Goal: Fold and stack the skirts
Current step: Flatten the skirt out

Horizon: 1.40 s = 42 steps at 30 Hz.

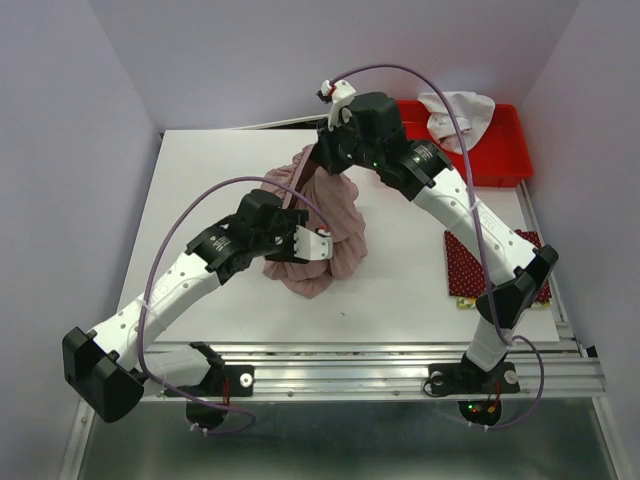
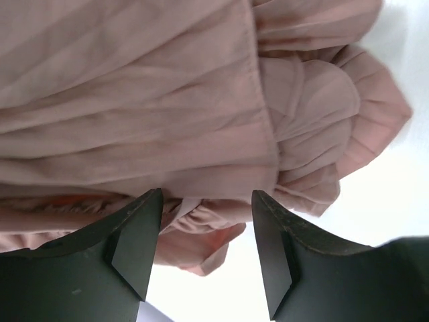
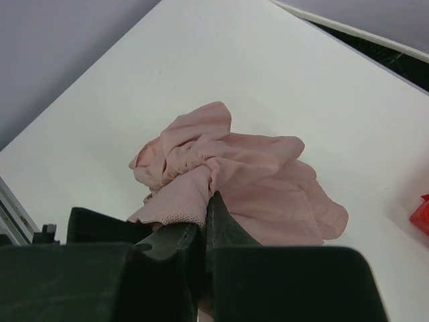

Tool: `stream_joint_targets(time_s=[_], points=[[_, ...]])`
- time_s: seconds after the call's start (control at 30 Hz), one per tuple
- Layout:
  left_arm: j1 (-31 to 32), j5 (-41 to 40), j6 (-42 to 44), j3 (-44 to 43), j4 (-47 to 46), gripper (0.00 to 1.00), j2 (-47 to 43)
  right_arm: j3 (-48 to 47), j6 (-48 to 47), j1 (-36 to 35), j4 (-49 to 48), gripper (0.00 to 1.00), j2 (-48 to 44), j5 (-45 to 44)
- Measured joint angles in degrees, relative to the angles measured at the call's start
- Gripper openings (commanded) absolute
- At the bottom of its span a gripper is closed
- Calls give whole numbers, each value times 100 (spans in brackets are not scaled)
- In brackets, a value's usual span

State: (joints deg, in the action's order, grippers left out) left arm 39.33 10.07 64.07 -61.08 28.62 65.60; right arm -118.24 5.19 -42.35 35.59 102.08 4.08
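Next, I let go of the dusty-pink pleated skirt with my right gripper on the front middle of the white table (image 1: pixel 315 289), next to the metal rail.
The dusty-pink pleated skirt (image 1: pixel 335 225) hangs bunched over the middle of the white table (image 1: pixel 220 190). My right gripper (image 1: pixel 325 160) is shut on its upper edge and holds it up; in the right wrist view the fingers (image 3: pixel 221 221) pinch a fold of the skirt (image 3: pixel 255 168). My left gripper (image 1: pixel 315 243) is open at the skirt's lower left side. In the left wrist view its jaws (image 2: pixel 204 201) stand wide apart just under the cloth (image 2: pixel 167 100), gripping nothing. The dark red dotted skirt (image 1: pixel 480 265) lies folded flat at the right. The yellow-green skirt shows at its edge under the dark red skirt.
A red bin (image 1: pixel 500 150) stands at the back right with a white cloth (image 1: pixel 455 110) in it. The right arm's forearm crosses above the dark red skirt. Grey walls close in the table on the left, back and right.
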Motion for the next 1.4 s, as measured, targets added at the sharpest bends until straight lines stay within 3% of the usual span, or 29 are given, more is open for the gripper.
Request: stream_joint_targets(time_s=[0.4, 0.53, 0.6, 0.77, 0.97, 1.07, 1.1, 1.27, 1.4], points=[[-579, -225, 116, 142, -179, 69, -455, 470, -153, 0, 2, 1, -345, 245], [-579, -109, 219, 138, -166, 66, -361, 472, -111, 0, 2, 1, -350, 555], [-579, -76, 271, 136, -149, 59, -203, 472, -59, 0, 4, 1, -350, 734], [-584, -79, 420, 146, -33, 57, 232, 470, 103, 0, 11, 1, -396, 1134], [-1019, 55, 501, 310, -28, 37, 319, 431, 114, 0, 114, 1, -520, 1215], [-1646, 468, 503, 203, 90, 13, 168, 474, 0, 50, 240, 1, -651, 1095], [-1875, 671, 494, 83, 177, 0, 66, 557, -74, 114, 256, 1, -734, 1071], [-2844, 1661, 308, -601, 393, 0, -520, 1147, -306, 925, 264, 1, -1152, 1202], [-3530, 2983, 9, -1174, 457, 0, -835, 1534, -472, 1652, 223, 1, -1344, 1655]])
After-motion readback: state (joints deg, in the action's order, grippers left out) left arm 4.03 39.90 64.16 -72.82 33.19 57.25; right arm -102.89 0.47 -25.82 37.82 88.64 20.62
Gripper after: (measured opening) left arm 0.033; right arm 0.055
